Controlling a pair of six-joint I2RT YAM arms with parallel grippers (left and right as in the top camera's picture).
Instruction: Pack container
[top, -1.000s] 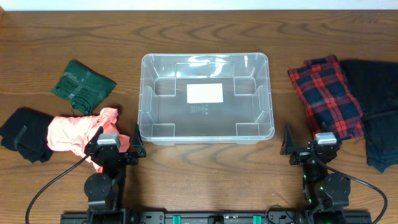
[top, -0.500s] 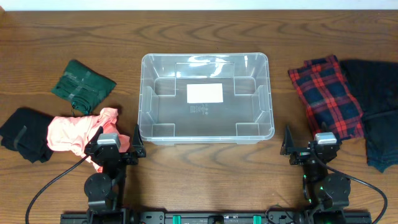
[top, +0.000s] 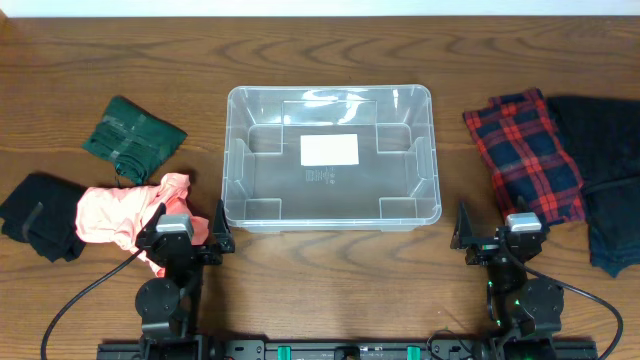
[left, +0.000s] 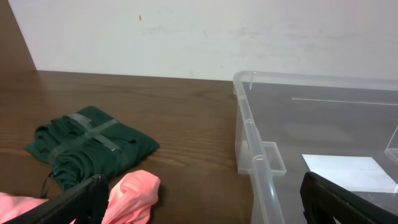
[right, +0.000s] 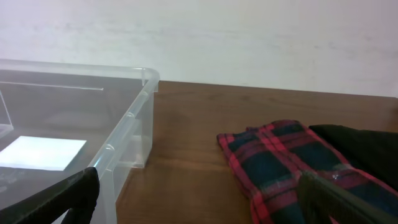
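Next, my right gripper should go to the red plaid cloth's middle, on the side toward the clear container, and close there.
The clear container (top: 236, 160) stands empty at the table's middle, a white label on its bottom. It also shows in the left wrist view (left: 252, 143) and in the right wrist view (right: 124, 124). A pink cloth (top: 115, 212) (left: 132, 196), a green cloth (top: 133, 135) (left: 93, 144) and a black cloth (top: 38, 212) lie to its left. A red plaid cloth (top: 525, 155) (right: 280, 162) and a dark cloth (top: 605, 175) (right: 367, 146) lie to its right. My left gripper (top: 185, 238) (left: 202, 202) is open and empty beside the pink cloth. My right gripper (top: 497, 238) (right: 199, 196) is open and empty near the plaid cloth.
The wooden table (top: 330, 270) runs to a white wall at the back. Both arm bases sit at the table's front edge.
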